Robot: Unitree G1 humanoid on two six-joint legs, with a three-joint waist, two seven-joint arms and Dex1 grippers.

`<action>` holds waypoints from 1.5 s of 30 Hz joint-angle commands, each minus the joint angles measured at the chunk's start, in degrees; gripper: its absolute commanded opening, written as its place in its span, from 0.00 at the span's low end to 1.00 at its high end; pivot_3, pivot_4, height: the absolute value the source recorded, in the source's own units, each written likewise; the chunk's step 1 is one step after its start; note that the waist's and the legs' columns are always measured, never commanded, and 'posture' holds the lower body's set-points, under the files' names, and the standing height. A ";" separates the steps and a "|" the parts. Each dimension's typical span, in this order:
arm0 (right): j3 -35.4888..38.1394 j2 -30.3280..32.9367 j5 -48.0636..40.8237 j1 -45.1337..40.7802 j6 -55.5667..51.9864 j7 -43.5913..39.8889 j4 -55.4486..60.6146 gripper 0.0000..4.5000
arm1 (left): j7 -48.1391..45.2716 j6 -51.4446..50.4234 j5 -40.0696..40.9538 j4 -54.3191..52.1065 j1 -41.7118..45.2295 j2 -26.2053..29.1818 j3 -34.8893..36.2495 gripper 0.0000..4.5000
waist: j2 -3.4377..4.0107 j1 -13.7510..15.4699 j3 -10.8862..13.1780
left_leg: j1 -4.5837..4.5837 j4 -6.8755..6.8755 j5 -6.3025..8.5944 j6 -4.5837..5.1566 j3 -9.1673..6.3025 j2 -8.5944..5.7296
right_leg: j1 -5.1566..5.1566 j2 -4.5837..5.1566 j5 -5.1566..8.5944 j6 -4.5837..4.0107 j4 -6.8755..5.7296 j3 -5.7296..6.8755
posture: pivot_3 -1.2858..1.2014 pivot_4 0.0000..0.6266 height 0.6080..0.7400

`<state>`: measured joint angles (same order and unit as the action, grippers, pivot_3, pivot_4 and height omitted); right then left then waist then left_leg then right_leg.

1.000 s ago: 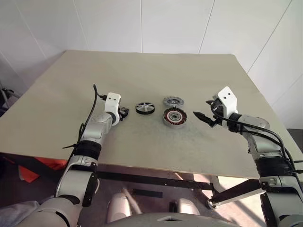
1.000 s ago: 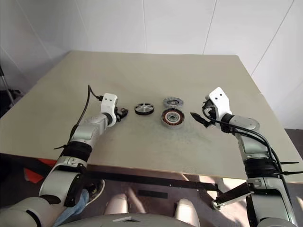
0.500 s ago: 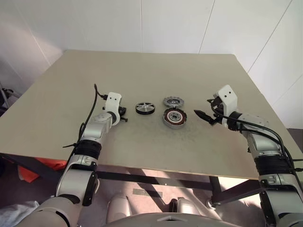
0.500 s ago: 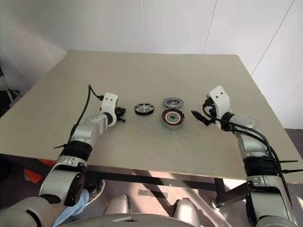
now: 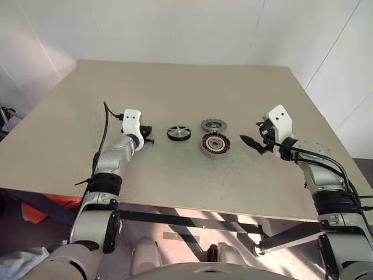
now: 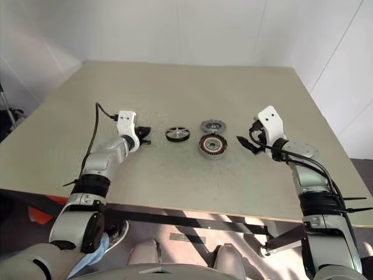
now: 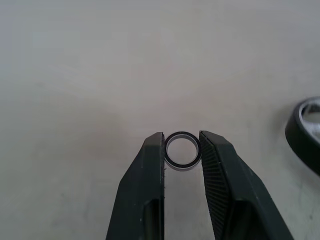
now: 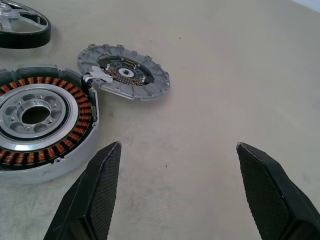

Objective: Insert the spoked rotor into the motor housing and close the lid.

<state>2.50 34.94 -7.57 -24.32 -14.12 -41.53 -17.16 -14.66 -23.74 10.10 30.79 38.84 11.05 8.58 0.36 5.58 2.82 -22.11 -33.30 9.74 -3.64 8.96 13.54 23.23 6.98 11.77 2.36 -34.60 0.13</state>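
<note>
The tiny metal ring, held a little above the table now, will be let go by my left gripper in the center hole of the motor housing (image 5: 215,143), inside the copper coils.
The spoked rotor (image 5: 178,133), black-rimmed with silver spokes, lies flat on the table just right of my left gripper (image 5: 145,133). That gripper is shut on a tiny metal ring (image 7: 182,150), held a little above the table. The rotor's rim (image 7: 305,135) shows beside it in the left wrist view. The motor housing (image 5: 215,144), with its copper coils (image 8: 75,135), sits right of the rotor. The grey ribbed lid (image 5: 214,125) lies just behind the housing, touching its edge. My right gripper (image 5: 247,141) hovers open to the right of the housing, its fingers (image 8: 100,190) wide apart.
The beige table (image 5: 175,87) stretches far behind the parts. Its front edge (image 5: 192,204) runs close below both arms. White walls stand behind and to the right.
My left gripper has shut on the tiny ring and risen a little with it, drawing slightly away from the rotor. The right arm has stayed put.
</note>
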 commanded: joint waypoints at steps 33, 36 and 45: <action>4.56 0.77 -1.76 5.81 -1.04 3.15 9.76 0.92 | -35.40 6.69 -9.24 14.09 16.08 -9.02 -26.20 0.15 | 0.00 0.22 0.06 | 0.00 0.07 0.01 0.03 0.02 -0.09 | 0.03 0.08 0.01 -0.01 0.02 -0.02 | 0.52 0.00 1.00; 4.48 0.69 -1.77 5.96 -1.10 3.35 9.88 0.92 | -35.11 6.94 -9.64 15.13 16.29 -9.22 -25.73 0.15 | 0.00 0.31 0.06 | 0.00 0.07 0.01 0.03 0.02 -0.10 | 0.02 0.09 0.01 -0.01 0.02 -0.02 | 0.52 0.00 1.00; 4.15 0.83 -1.72 5.79 -1.20 3.41 9.79 0.92 | -35.07 6.80 -9.55 18.14 17.09 -11.49 -24.47 0.15 | 0.00 0.42 0.06 | 0.02 0.07 0.01 0.03 0.01 -0.11 | 0.00 0.11 0.01 -0.02 0.01 -0.02 | 0.52 0.00 1.00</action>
<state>5.54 35.38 -8.69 -18.00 -15.52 -38.42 -10.20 -49.74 -17.58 0.61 48.64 54.28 0.33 -16.18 0.36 6.00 2.88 -22.08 -33.23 9.75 -3.61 8.98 13.43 23.22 7.09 11.78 2.34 -34.59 0.11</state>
